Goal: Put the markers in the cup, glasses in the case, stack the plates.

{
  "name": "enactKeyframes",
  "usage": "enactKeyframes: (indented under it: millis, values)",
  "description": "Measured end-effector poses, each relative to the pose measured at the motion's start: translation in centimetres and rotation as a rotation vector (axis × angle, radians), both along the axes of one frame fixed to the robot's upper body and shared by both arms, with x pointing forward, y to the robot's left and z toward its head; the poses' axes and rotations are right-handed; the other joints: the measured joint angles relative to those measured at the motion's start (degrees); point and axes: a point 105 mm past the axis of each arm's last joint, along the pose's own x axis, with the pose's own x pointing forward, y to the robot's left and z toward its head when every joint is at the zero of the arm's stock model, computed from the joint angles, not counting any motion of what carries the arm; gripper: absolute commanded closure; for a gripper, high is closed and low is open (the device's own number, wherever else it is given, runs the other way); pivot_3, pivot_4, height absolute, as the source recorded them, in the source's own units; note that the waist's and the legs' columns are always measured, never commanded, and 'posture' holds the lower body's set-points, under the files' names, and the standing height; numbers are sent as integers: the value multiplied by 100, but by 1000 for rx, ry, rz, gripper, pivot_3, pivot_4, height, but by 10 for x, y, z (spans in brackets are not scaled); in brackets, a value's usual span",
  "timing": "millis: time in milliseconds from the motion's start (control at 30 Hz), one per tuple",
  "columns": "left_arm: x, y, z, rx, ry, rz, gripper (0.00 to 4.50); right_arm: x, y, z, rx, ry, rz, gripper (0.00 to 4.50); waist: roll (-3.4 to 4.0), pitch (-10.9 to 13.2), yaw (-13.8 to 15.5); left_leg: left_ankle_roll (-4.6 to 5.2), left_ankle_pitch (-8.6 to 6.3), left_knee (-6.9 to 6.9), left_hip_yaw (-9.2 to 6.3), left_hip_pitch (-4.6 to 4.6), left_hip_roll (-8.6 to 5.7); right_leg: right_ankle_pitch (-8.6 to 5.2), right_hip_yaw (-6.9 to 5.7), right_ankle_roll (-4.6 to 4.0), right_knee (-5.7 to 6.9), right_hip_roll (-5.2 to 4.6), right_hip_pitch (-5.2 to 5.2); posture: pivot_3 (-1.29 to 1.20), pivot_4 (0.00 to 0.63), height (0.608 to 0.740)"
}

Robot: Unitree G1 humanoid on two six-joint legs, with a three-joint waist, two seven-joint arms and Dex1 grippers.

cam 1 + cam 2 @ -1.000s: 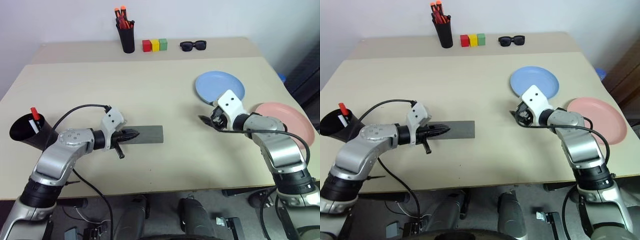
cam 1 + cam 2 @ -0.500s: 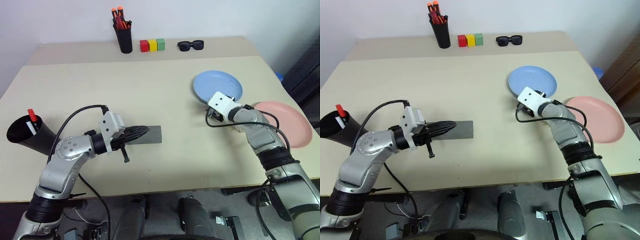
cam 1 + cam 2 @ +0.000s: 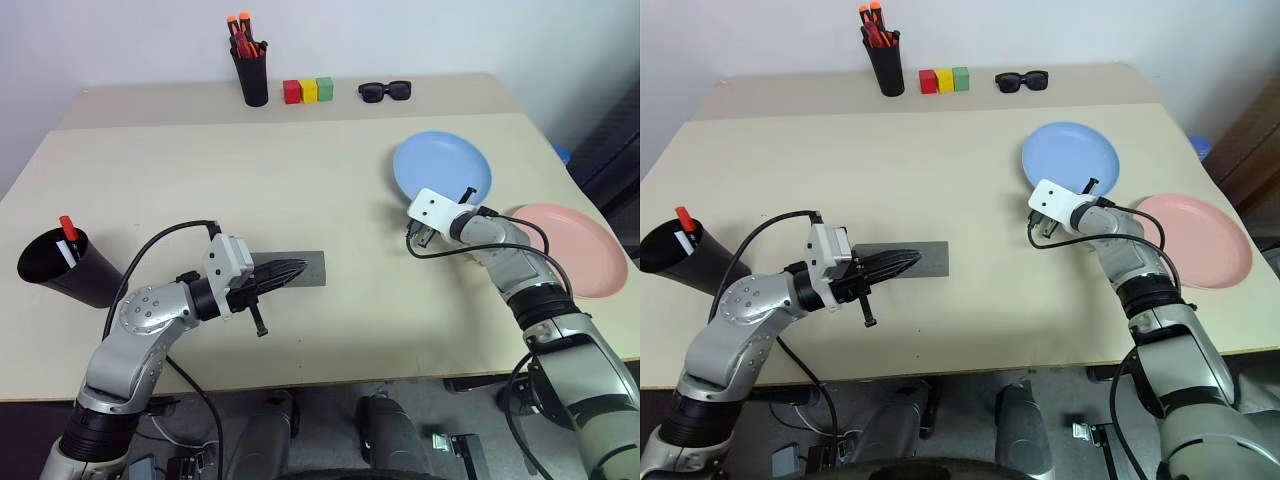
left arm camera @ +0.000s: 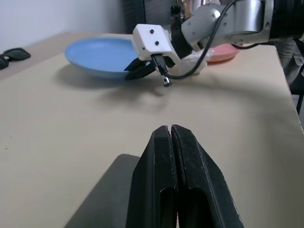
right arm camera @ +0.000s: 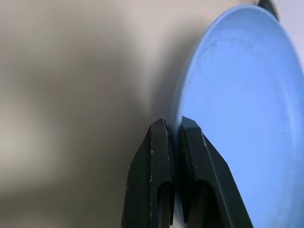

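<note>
Next, my right gripper sets the light blue plate, now apart from the pink one, down on the middle of the salmon pink plate [image 3: 564, 249].
My right gripper [image 5: 173, 124] is shut on the near rim of the light blue plate [image 3: 445, 165], one finger on each side of the edge. The salmon pink plate [image 3: 575, 245] lies flat to its right, apart from it. My left gripper [image 3: 295, 268] is shut with nothing in it and hovers level over the left part of the grey case [image 3: 312, 270], whose lid is down. The wide black cup [image 3: 50, 268] leans at the table's left edge with a red marker [image 3: 68, 228] and a white marker [image 3: 72, 250] in it. The glasses are in view.
At the back stand a tall black pen holder [image 3: 253, 75] with orange-capped pens, three coloured blocks [image 3: 308, 91] and black sunglasses [image 3: 386, 91]. The pink plate reaches close to the table's right edge.
My right gripper has reached forward to the blue plate, rolled, and closed on its rim. My left gripper has moved a little to the right over the case and stays shut.
</note>
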Motion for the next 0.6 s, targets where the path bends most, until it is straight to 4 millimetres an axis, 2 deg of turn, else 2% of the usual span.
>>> enactKeyframes:
  millis: [100,200,267,333,467,600]
  values:
    - [2,-4,1,-19,-1,-9,4500,-13,-3,22,-24,-59,30,4481,1,1,33,0,0,1,-1,-2,0,-1,0,0,-1,-1,1,0,150,740]
    - [5,-15,2,-51,1,-47,4500,-41,-28,49,1,-70,-2,4481,5,1,147,3,-2,8,-6,-5,-1,-3,-2,-2,-6,-3,6,0,150,740]
    - [4,-25,3,-65,4,-91,4500,-66,-50,56,20,-17,-47,4481,2,-1,184,6,-4,12,-9,-4,1,-10,-6,-12,-9,-4,15,0,150,740]
    - [2,-35,2,-72,12,-143,4500,-89,-70,54,26,49,-99,4481,3,-3,168,8,-5,13,-5,-2,1,-12,-6,-15,-11,-6,19,0,150,740]
    - [-2,-54,-1,-74,31,-253,4500,-131,-112,35,48,169,-254,4481,24,-14,139,8,-5,14,6,3,4,-12,-2,-17,-8,-6,18,0,150,740]
    - [0,-61,-2,-72,33,-303,4500,-154,-134,20,40,230,-342,4481,33,-20,96,8,-6,14,14,9,8,-11,1,-18,-7,-6,19,0,150,740]
